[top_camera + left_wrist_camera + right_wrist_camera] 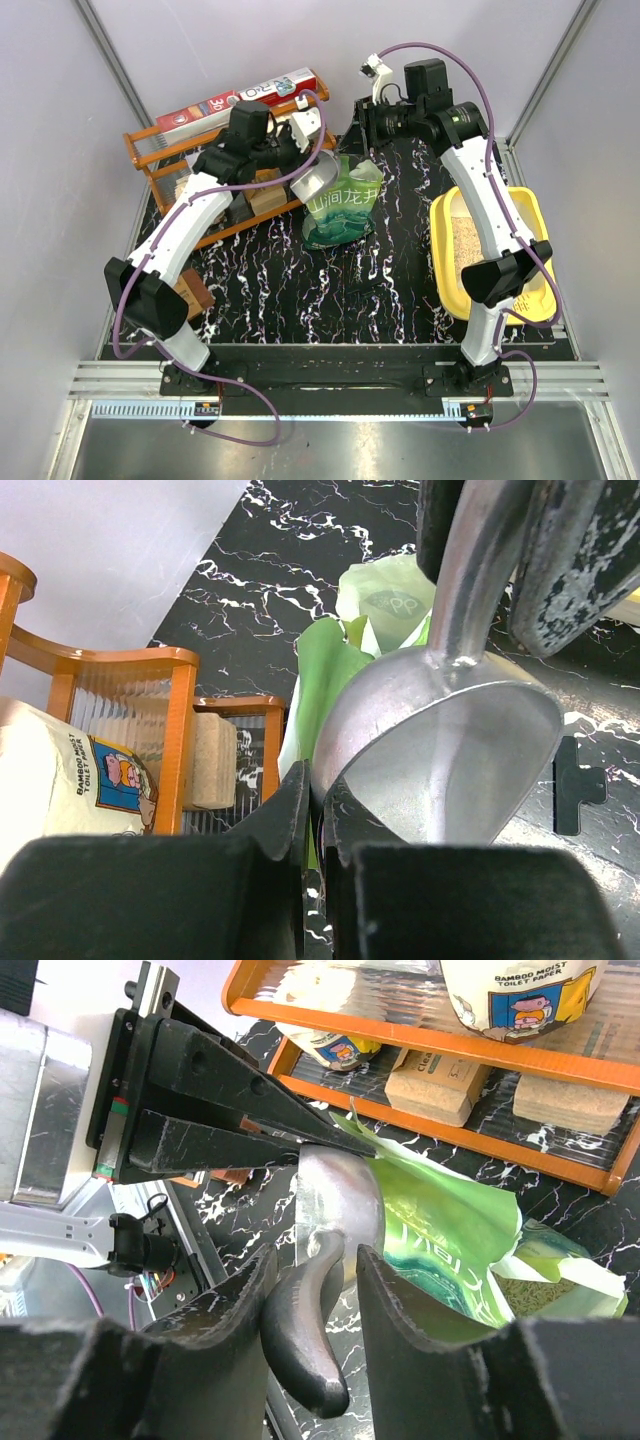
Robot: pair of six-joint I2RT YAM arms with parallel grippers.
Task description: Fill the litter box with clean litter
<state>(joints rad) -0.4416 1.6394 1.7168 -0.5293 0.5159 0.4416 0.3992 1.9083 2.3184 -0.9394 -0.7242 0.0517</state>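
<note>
I need to open my left gripper, which pinches the scoop's rim, and take the green pouch's upper edge [325,660] with it before my right gripper dips the scoop in.
The green pouch [345,205] of clean litter stands on the black marbled table, its mouth open. My left gripper [318,800] is shut on the rim of the metal scoop's bowl, in front of the pouch; this also shows in the right wrist view [365,1148]. My right gripper [318,1260] is closing on the handle of the grey metal scoop [335,1195]. The scoop's bowl [450,745] is empty and sits at the pouch mouth. The yellow litter box [530,215] lies at the right, with pale litter [465,240] on its floor and my right arm crossing over it.
An orange wooden-framed rack [165,150] stands at the back left, holding a toilet-paper pack [70,780], wood blocks [435,1080] and a red and white box [240,95]. A brown block [190,292] sits by my left arm. Grey walls close the back and sides.
</note>
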